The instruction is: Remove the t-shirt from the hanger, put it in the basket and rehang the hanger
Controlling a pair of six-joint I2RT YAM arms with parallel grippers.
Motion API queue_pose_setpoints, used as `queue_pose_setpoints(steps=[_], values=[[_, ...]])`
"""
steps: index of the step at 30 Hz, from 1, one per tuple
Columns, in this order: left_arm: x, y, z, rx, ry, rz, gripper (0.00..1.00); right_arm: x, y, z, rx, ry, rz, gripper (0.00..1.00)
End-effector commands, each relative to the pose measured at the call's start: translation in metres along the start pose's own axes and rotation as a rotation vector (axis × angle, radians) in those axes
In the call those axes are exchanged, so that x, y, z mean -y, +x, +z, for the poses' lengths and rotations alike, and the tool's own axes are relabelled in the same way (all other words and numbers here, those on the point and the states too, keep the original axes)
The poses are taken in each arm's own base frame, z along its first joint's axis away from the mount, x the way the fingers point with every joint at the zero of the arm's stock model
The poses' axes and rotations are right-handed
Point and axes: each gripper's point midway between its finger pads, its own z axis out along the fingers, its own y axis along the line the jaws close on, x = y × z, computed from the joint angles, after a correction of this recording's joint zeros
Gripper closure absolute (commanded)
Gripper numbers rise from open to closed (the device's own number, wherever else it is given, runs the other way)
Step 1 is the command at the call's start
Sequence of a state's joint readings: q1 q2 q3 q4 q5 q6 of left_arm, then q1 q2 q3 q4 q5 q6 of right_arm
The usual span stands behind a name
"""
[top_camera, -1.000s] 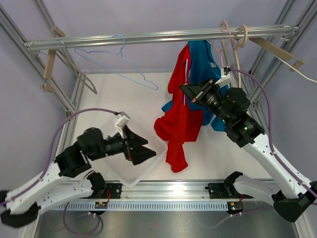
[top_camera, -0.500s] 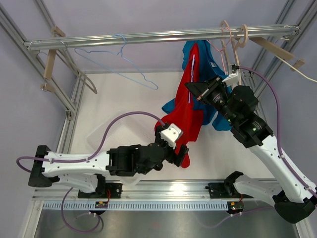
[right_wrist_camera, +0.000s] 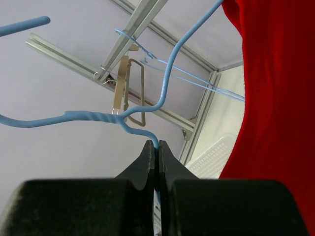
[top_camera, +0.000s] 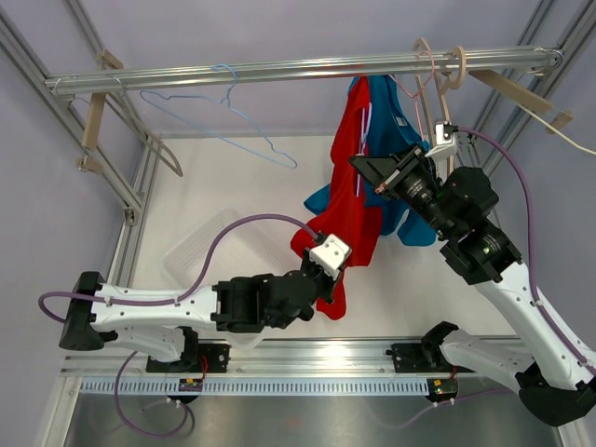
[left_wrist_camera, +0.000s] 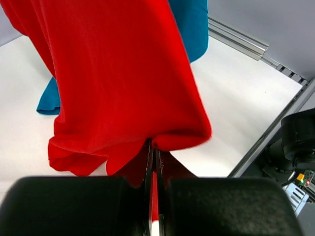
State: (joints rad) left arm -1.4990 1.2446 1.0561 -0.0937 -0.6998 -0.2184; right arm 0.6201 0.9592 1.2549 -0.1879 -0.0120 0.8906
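Next, I take the red shirt's body farther up (top_camera: pixel 348 200) with my left gripper before pulling it off, because that gripper pinches only the shirt's bottom hem, far below the hanger's neck.
A red t-shirt (top_camera: pixel 352 200) hangs from my right gripper on a blue wire hanger (right_wrist_camera: pixel 165 93), in front of a separate blue shirt, and the cloth hides most of the hanger in the top view. My left gripper (left_wrist_camera: pixel 153 147) is shut on the red shirt's bottom hem (left_wrist_camera: pixel 162 140), low at the front (top_camera: pixel 323 291). My right gripper (right_wrist_camera: pixel 157 145) is shut on the hanger's wire just below its twisted neck, up beside the shirt's collar (top_camera: pixel 358 165). The red cloth (right_wrist_camera: pixel 275 98) fills the right side of the right wrist view.
An empty light-blue wire hanger (top_camera: pixel 228 116) hangs on the rail (top_camera: pixel 233 73) at left. Pink and wooden hangers (top_camera: pixel 438 70) hang at right. A clear plastic basket (top_camera: pixel 200 253) lies on the white table (top_camera: pixel 233 186) under my left arm. Frame posts stand at both sides.
My left arm swung from over the basket to the shirt's bottom hem and shut on it. My right gripper, still holding the hanger, shifted a little right and up.
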Motion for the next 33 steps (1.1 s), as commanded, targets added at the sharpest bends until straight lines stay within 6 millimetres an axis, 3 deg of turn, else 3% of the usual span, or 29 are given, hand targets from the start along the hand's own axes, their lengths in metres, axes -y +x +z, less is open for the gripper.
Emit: queue_pose_setpoints(steps=[1, 5, 6, 8, 9, 11, 12, 16, 21, 22, 24, 25, 27, 28, 30, 33], values=[[0.009, -0.015, -0.009, 0.067, 0.047, -0.081, 1.0, -0.032, -0.013, 0.001, 0.044, -0.122, 0.001, 1.0], [0.025, 0.028, -0.026, 0.003, 0.117, -0.054, 1.0, -0.045, -0.03, 0.02, 0.09, -0.135, -0.049, 1.0], [0.028, 0.038, -0.028, -0.011, 0.119, -0.046, 1.0, -0.065, -0.044, 0.019, 0.118, -0.177, -0.08, 1.0], [0.041, 0.065, -0.039, -0.056, 0.149, -0.041, 1.0, -0.068, -0.045, 0.039, 0.097, -0.174, -0.118, 1.0], [0.042, 0.074, -0.041, -0.071, 0.144, -0.036, 1.0, -0.09, -0.06, 0.037, 0.127, -0.213, -0.149, 1.0], [0.052, 0.093, -0.051, -0.1, 0.159, -0.036, 1.0, -0.09, -0.059, 0.057, 0.099, -0.22, -0.181, 1.0], [0.058, 0.099, -0.056, -0.108, 0.176, -0.033, 1.0, -0.103, -0.07, 0.055, 0.118, -0.248, -0.186, 1.0], [0.064, 0.115, -0.064, -0.131, 0.183, -0.052, 1.0, -0.104, -0.087, 0.065, 0.11, -0.287, -0.138, 1.0], [0.048, 0.12, -0.068, -0.128, 0.15, -0.045, 1.0, -0.115, -0.075, 0.036, 0.002, -0.353, -0.14, 1.0], [0.046, 0.118, -0.068, -0.123, 0.15, -0.036, 1.0, -0.126, -0.068, 0.019, -0.045, -0.402, -0.15, 1.0], [0.037, 0.107, -0.068, -0.117, 0.108, -0.004, 1.0, -0.131, -0.054, 0.002, -0.117, -0.44, -0.149, 1.0], [0.028, 0.095, -0.068, -0.089, 0.068, 0.011, 1.0, -0.128, -0.035, -0.015, -0.198, -0.464, -0.149, 1.0], [0.02, 0.068, -0.071, -0.033, 0.046, -0.004, 1.0, -0.12, -0.021, -0.035, -0.238, -0.466, -0.156, 1.0], [0.016, 0.048, -0.073, 0.007, 0.041, 0.008, 1.0, -0.126, -0.018, -0.064, -0.229, -0.489, -0.175, 1.0], [-0.004, 0.014, -0.072, 0.077, 0.006, -0.015, 1.0, -0.104, 0.0, -0.079, -0.27, -0.449, -0.191, 1.0], [-0.024, -0.028, -0.067, 0.156, -0.021, -0.045, 1.0, -0.109, 0.011, -0.127, -0.29, -0.481, -0.239, 1.0]])
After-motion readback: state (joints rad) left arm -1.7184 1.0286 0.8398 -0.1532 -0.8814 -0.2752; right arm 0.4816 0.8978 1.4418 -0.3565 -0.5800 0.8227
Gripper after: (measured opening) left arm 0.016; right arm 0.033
